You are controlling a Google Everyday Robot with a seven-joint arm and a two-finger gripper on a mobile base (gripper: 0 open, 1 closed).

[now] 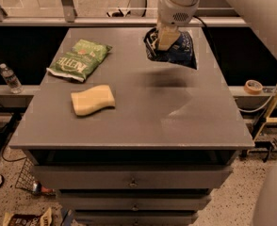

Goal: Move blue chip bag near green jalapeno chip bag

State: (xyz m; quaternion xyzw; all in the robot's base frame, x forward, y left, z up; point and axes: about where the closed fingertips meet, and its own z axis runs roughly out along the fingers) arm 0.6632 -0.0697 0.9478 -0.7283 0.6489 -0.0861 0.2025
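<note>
Next, my gripper lets go of the blue chip bag against the back end of the green jalapeno chip bag (109,46).
The blue chip bag (180,52), crinkled dark navy with a white end, hangs in the air above the back right of the grey table (143,121); its shadow lies on the tabletop below it. My gripper (164,40) comes down from above and is shut on the bag's upper middle. The green jalapeno chip bag (79,60) lies flat at the table's back left, well apart from the blue bag.
A pale yellow wavy sponge (93,99) lies left of the table's centre, in front of the green bag. A water bottle (10,78) stands off the left side and a tape roll (254,86) off the right. Drawers sit under the tabletop.
</note>
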